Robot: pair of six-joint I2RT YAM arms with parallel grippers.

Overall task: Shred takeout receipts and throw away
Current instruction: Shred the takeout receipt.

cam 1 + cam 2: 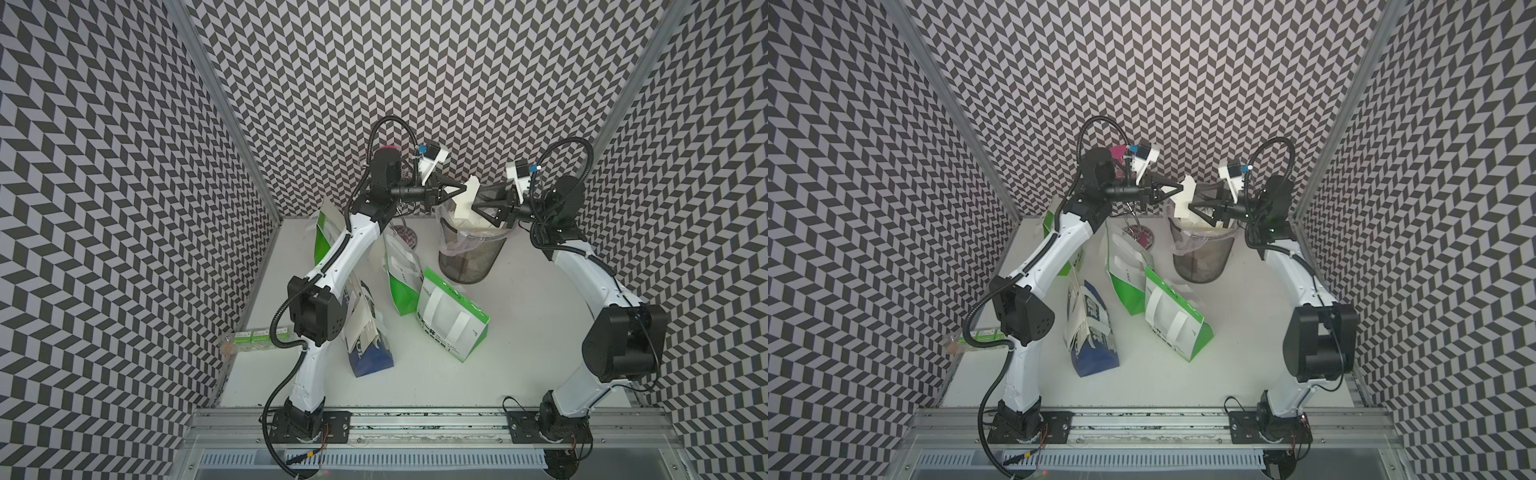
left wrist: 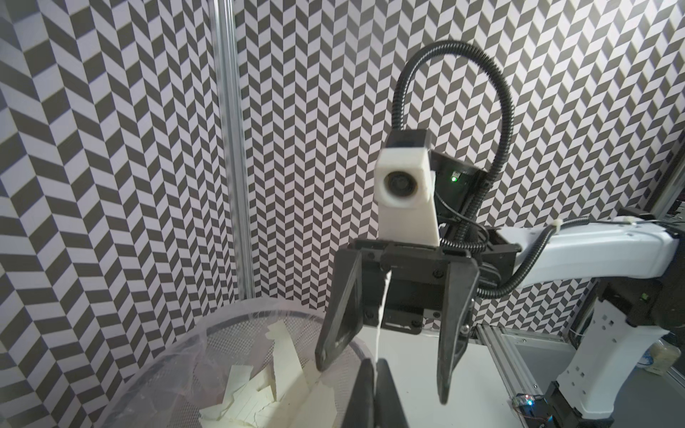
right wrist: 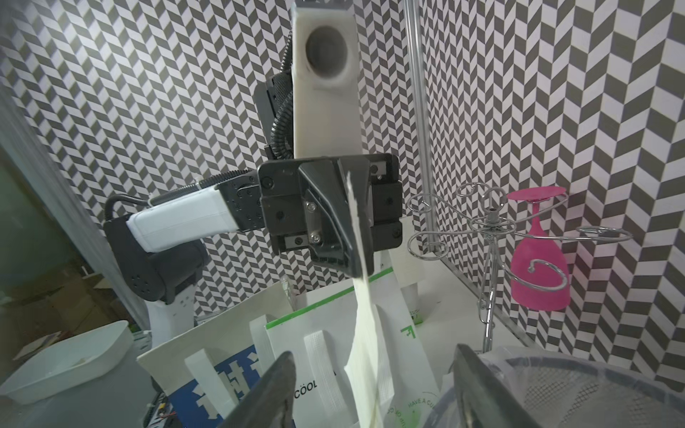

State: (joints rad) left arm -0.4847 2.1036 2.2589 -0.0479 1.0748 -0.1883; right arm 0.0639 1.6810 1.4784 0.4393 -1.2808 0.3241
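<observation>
My left gripper has the receipt piece only at its fingertips, so next my right gripper pinches the receipt piece's loose part (image 3: 369, 342) while my left gripper takes a new, closer grip for tearing.
My left gripper (image 1: 464, 189) is shut on a cream receipt strip (image 1: 466, 204), held above the black mesh bin (image 1: 469, 259) at the back. In the left wrist view the strip (image 2: 381, 315) shows edge-on, rising from my left gripper (image 2: 374, 370). My right gripper (image 1: 478, 199) faces the left one and is open. Its view shows the receipt (image 3: 367, 333) hanging free between the spread fingers of my right gripper (image 3: 372, 352). Several torn receipt pieces (image 2: 259, 392) lie inside the plastic-lined bin (image 2: 222, 326).
Green-and-white paper bags (image 1: 451, 316) (image 1: 401, 278) and a blue-and-cream bag (image 1: 365, 332) stand mid-table, in front of the bin. A wire rack with a pink glass (image 3: 537, 252) stands at the back. Small green boxes (image 1: 257, 336) sit by the left wall.
</observation>
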